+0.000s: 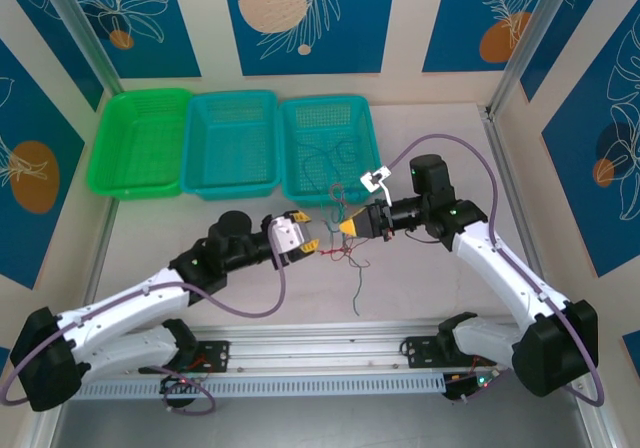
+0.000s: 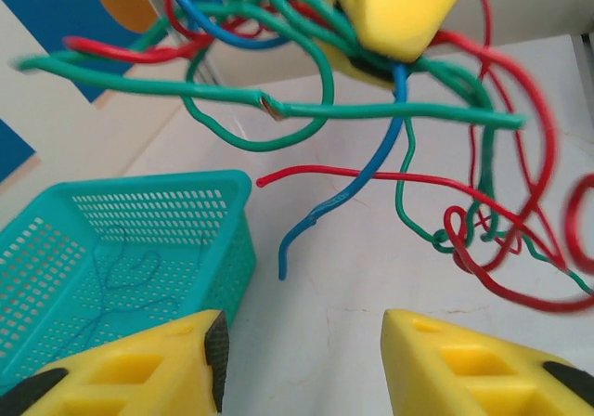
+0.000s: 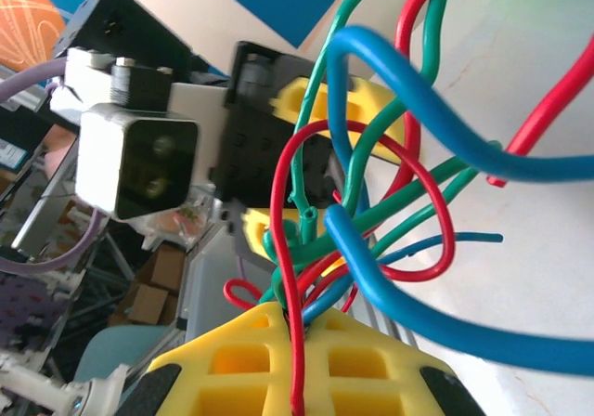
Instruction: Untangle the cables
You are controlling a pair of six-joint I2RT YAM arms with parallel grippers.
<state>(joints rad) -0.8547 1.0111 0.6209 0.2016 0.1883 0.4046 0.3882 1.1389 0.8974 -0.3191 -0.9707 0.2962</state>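
The robot's right gripper pinches the blue cable along with the bundle, so the left gripper should hold the bundle while the right gripper takes hold again of the red and green cables (image 2: 457,74).
A tangle of cables (image 1: 340,246) in green, red and blue hangs between my two grippers at mid-table. My right gripper (image 1: 347,228) is shut on the bundle; in its wrist view a red cable (image 3: 295,370) and others run into the closed fingertips of the right gripper (image 3: 311,318), with blue (image 3: 445,147) and green (image 3: 371,147) loops beyond. My left gripper (image 1: 306,240) faces it, open. In its wrist view the left gripper (image 2: 302,360) has nothing between its fingers (image 2: 464,370), and the green (image 2: 390,111), blue (image 2: 371,165) and red (image 2: 501,267) cables hang just ahead.
Three baskets line the back: a green one (image 1: 140,98) and two teal ones (image 1: 232,103) (image 1: 300,118). The right teal basket holds thin loose cables (image 1: 335,153). That basket's corner (image 2: 139,188) lies close to my left fingers. A green strand (image 1: 357,288) trails toward the near edge.
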